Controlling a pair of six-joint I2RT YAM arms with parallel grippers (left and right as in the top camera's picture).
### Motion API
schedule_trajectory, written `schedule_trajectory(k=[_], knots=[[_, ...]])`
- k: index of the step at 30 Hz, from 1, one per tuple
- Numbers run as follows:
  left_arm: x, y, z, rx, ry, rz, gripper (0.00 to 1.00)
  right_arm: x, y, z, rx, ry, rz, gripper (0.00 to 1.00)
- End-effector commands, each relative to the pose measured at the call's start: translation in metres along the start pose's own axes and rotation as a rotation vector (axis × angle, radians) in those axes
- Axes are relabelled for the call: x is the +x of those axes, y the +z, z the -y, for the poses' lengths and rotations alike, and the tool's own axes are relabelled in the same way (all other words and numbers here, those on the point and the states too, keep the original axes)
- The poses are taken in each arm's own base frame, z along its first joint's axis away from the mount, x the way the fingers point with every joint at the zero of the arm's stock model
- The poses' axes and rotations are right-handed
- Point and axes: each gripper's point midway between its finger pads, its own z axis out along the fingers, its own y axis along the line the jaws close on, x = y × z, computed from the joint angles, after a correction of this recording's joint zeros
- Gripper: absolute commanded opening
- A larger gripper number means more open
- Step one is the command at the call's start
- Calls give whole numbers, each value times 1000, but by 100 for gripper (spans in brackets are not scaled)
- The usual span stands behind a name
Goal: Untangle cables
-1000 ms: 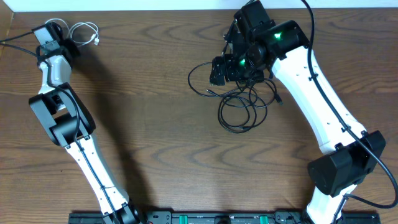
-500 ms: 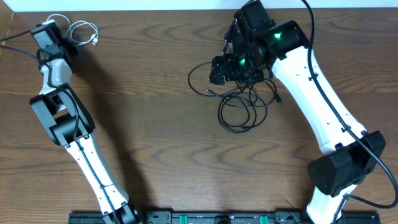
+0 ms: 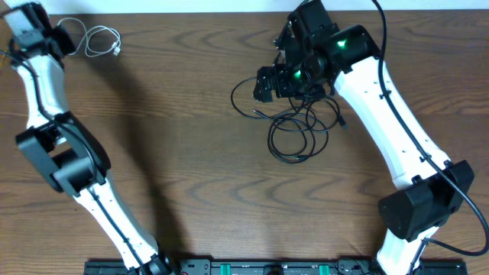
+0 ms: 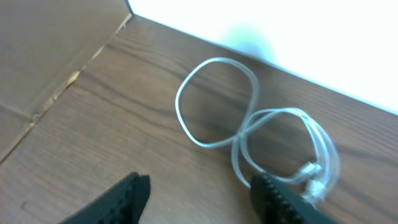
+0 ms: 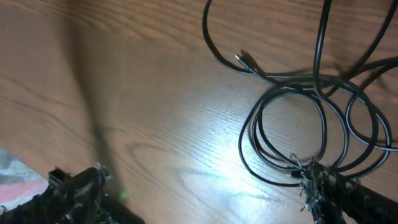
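Next, I bring my right gripper to the crossing strands [image 3: 306, 105] [image 5: 318, 82] at the far side of the black cables' coils and close it on them there.
The short white cable [image 3: 102, 40] lies in two loose loops at the table's far left corner, its small plugs [image 4: 314, 179] side by side at one end. My left gripper [image 3: 53, 37] hovers just left of it, open, with only bare wood between its fingers [image 4: 130, 196]. The white cable's lower loop passes close by the right finger. The black cables [image 3: 294, 126] lie in overlapping coils at centre right. My right gripper [image 3: 267, 85] hangs open over their upper left part. In the right wrist view the black cables [image 5: 311, 118] sit beside the right finger [image 5: 329, 196], and nothing is between the fingers.
A white wall runs along the table's far edge [image 4: 298, 43]. A cardboard surface [image 4: 43, 50] borders the table's left side. A thick black lead [image 3: 380, 23] trails from the right arm. Bare wood spans the table's middle and front [image 3: 199, 168].
My left gripper has opened and let go of the white cable. The left arm swung up and to the left. My right gripper has opened a little wider over the black cables.
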Motion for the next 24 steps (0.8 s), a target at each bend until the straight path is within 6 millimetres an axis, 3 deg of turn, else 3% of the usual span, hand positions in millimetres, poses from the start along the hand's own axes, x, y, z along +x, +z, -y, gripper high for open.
schedule_trajectory(k=[1,4,8,10,12,14,18,21,24], knots=[[-48,-77,41,184,-15,67,62,-11,-10,29,20,69,26,99],[-36,-116,81,376,-137,-39,62,-16,-20,58,46,136,37,99],[11,-156,135,590,-258,-308,62,-28,-34,103,130,205,90,99],[43,-162,152,597,-266,-442,61,-33,-35,113,132,133,101,99],[70,-167,167,598,-264,-553,61,-33,-30,108,97,49,90,99],[103,-175,189,602,-245,-677,61,-30,-15,100,61,-13,75,99],[143,-186,217,608,-179,-797,62,-32,27,86,36,-89,102,99],[170,-188,222,535,-119,-864,68,-34,55,75,21,-111,137,98],[199,-187,220,436,-43,-920,68,-37,83,86,114,-35,183,89]])
